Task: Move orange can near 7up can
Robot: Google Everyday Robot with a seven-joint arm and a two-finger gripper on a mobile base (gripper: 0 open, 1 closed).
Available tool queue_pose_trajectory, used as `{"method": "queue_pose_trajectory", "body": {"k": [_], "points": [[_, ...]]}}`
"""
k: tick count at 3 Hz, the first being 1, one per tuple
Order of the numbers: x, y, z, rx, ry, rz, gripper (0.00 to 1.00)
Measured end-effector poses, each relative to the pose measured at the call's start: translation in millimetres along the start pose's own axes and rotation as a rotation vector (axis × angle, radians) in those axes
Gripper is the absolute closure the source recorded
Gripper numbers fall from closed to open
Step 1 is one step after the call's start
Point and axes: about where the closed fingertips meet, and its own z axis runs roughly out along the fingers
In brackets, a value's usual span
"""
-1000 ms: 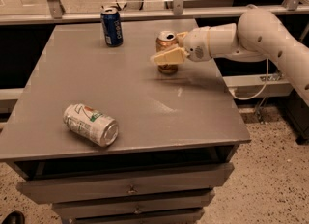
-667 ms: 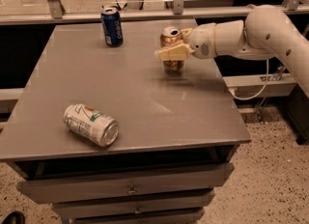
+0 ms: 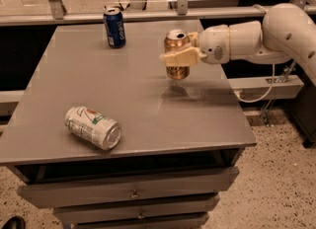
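My gripper will let go of the orange can standing upright on the grey table, just off the 7up can's near end point(image 3: 142, 127).
The orange can point(image 3: 176, 51) is coppery with a silver top and stands upright in my grip, lifted slightly above the grey table point(image 3: 133, 90) at its right side; its shadow lies just below it. My gripper point(image 3: 178, 54) reaches in from the right on a white arm and is shut on the can, with one tan finger point(image 3: 180, 57) across its front. The 7up can point(image 3: 92, 127), white-silver with green and red markings, lies on its side near the front left of the table, well apart from the orange can.
A dark blue can point(image 3: 114, 26) stands upright at the back of the table, left of the gripper. The table has drawers below its front edge. A rail and frame run behind the table. The white arm point(image 3: 261, 33) spans the right side.
The gripper with the orange can has risen slightly off the table and moved a little right. The 7up can and blue can have not moved.
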Motion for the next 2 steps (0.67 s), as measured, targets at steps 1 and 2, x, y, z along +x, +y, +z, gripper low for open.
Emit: {"method": "queue_pose_trajectory", "body": {"k": [1,2], "points": [[4.3,61.2,10.0,-0.163,-0.039,0.025,1.00],[1.9,95.5,17.3,-0.250,-0.074,0.040,1.00]]}}
